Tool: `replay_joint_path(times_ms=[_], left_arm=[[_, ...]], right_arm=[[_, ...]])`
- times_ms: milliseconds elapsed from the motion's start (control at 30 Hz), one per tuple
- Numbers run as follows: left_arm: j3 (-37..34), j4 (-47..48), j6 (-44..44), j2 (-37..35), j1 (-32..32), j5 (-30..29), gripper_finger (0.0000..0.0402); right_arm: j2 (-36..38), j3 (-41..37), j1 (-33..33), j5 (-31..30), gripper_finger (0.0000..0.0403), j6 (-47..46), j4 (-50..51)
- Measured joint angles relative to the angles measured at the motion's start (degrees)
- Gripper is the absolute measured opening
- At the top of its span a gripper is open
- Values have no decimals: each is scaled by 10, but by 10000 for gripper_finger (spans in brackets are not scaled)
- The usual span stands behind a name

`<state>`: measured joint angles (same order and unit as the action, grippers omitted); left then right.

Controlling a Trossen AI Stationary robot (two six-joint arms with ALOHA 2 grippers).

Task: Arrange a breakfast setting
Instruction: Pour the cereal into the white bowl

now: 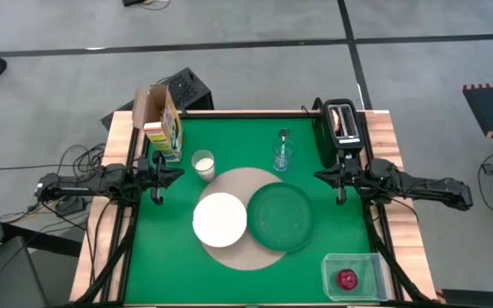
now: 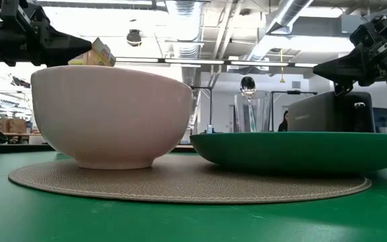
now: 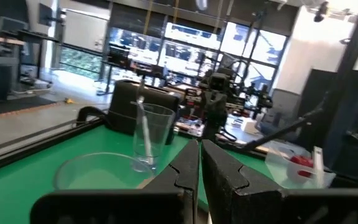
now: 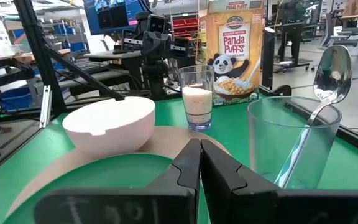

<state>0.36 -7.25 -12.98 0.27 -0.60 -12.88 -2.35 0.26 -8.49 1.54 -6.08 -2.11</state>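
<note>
Next, my left gripper will go to the cereal box at the far corner and close on the top edge of its open end [image 1: 156,126].
A round tan mat [image 1: 248,184] lies mid-table. On it rest a white bowl [image 1: 220,219] and a larger dark-green plate [image 1: 280,217]. Behind them a clear glass [image 1: 283,154] stands on the table with a silver spoon [image 4: 332,71] standing in it, bowl end up. A small cup of milk [image 1: 202,164] stands left of the glass. A red apple [image 1: 347,279] lies in a clear tub. Bread [image 1: 342,120] sits down inside the black toaster. My left gripper [image 1: 175,174] hovers shut and empty at the table's left. My right gripper [image 1: 322,177] hovers shut and empty at its right.
A cereal box [image 1: 163,128] stands at the far left corner. The black toaster [image 1: 342,128] stands at the far right. The clear tub [image 1: 353,275] sits at the near right corner. Bare green table lies at the near left.
</note>
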Motion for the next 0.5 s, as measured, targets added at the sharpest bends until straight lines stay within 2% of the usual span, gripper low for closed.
replay_joint_path(times_ms=[200,500], left_arm=[[0,0,10,0,0,-26,39],[15,15,11,0,0,-30,135]], right_arm=[[0,0,-3,-3,42,1,0],[0,0,-3,-4,42,1,-3]])
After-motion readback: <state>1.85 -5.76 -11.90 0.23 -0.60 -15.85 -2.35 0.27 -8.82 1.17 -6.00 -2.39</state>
